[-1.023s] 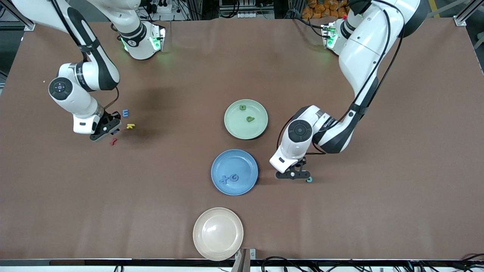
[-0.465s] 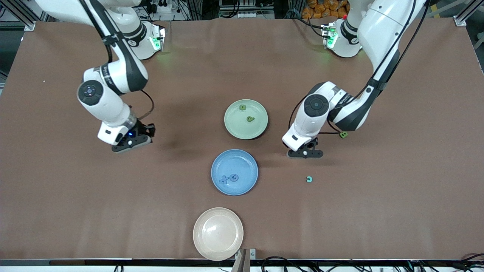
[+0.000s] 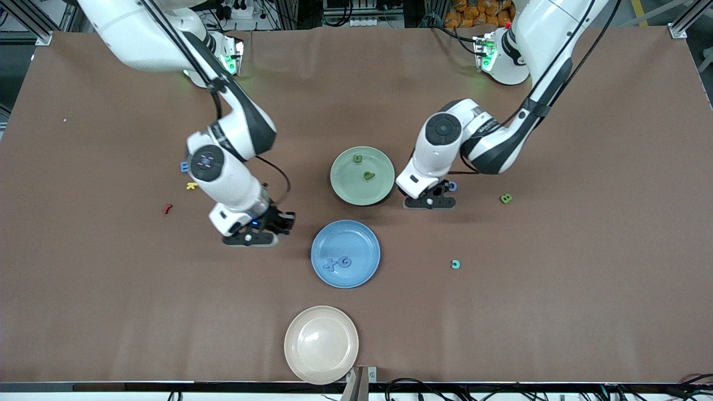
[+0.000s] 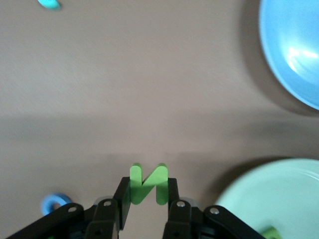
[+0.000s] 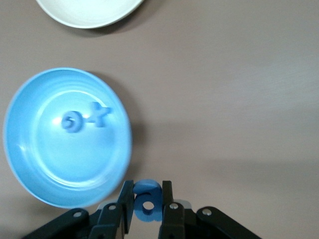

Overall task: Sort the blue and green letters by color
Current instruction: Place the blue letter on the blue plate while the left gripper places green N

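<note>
The robot's left gripper will release the green letter N, now hanging over the table, in the green plate [image 3: 370, 164], beside the plate's two green letters.
My left gripper [image 4: 147, 185] is shut on an upright green letter N [image 4: 144, 177]. It hangs over the table beside the green plate [image 3: 351, 188], which holds two green letters [image 3: 368, 176]. My right gripper [image 5: 146, 191] is shut on a blue letter [image 5: 148, 204] over the table beside the blue plate [image 3: 359, 245]. Two blue letters [image 3: 345, 261] lie in that plate. In the front view the left gripper [image 3: 429, 201] and the right gripper [image 3: 250, 239] hide what they hold. Loose on the table are a blue letter [image 3: 452, 186], a green B [image 3: 506, 198] and a blue E [image 3: 184, 166].
A teal letter [image 3: 455, 264] lies nearer the front camera than the left gripper. A yellow K [image 3: 191, 186] and a red piece [image 3: 166, 209] lie toward the right arm's end. A cream plate [image 3: 321, 344] sits near the front edge with nothing in it.
The right arm swung from the letters at its end of the table to beside the blue plate. The left arm moved from by the teal letter to beside the green plate.
</note>
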Action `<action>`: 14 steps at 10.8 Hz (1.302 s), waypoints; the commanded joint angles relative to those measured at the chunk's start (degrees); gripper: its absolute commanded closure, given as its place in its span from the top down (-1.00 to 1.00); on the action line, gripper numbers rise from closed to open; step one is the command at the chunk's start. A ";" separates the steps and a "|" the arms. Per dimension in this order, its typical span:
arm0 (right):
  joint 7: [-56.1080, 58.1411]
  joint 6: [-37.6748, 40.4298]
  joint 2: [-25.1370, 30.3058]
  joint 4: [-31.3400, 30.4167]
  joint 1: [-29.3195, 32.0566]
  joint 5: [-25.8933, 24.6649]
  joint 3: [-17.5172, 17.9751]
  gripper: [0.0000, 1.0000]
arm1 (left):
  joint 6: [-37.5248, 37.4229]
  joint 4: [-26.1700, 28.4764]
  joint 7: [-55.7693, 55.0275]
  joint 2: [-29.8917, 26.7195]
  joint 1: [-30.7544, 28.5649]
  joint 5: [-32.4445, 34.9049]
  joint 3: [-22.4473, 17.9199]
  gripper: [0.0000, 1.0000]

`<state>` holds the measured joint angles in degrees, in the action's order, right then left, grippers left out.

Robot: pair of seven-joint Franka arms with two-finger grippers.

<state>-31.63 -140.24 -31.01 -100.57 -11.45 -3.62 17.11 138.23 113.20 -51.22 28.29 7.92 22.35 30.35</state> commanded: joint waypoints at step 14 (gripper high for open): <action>-8.74 9.86 4.97 -6.98 5.89 -7.28 3.45 1.00 | -4.36 -2.45 -21.56 5.02 10.46 -0.29 5.86 1.00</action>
<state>-45.40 -135.11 -36.58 -93.45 -10.61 -10.50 18.25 136.87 112.04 -73.27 32.73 18.31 22.35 36.59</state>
